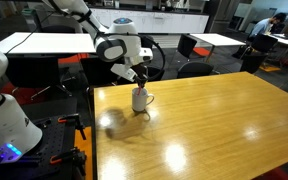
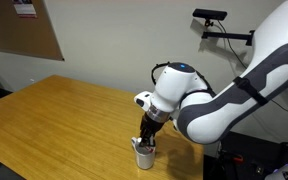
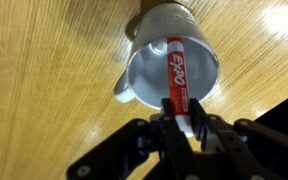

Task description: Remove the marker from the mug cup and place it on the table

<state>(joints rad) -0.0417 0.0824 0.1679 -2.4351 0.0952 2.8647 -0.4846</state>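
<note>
My gripper is to let go of the red marker on the bare wood [image 1: 148, 139], a little in front of the white mug cup.
The white mug cup [image 3: 174, 55] stands on the honey-coloured wooden table [image 3: 44, 70]; it also shows in both exterior views [image 1: 141, 100] [image 2: 144, 155]. The red marker [image 3: 176, 68], printed EXPO, stands inside the mug with its upper end between my fingers. My gripper [image 3: 180, 118] is directly above the mug and shut on the marker's top end. In the exterior views the gripper [image 1: 137, 80] [image 2: 147, 138] hovers right over the mug rim.
The table [image 1: 214, 120] stretches wide around the mug. White-topped tables [image 1: 44, 42] and chairs [image 1: 194, 45] stand further back. A wall and a cork board [image 2: 24, 30] are behind the table.
</note>
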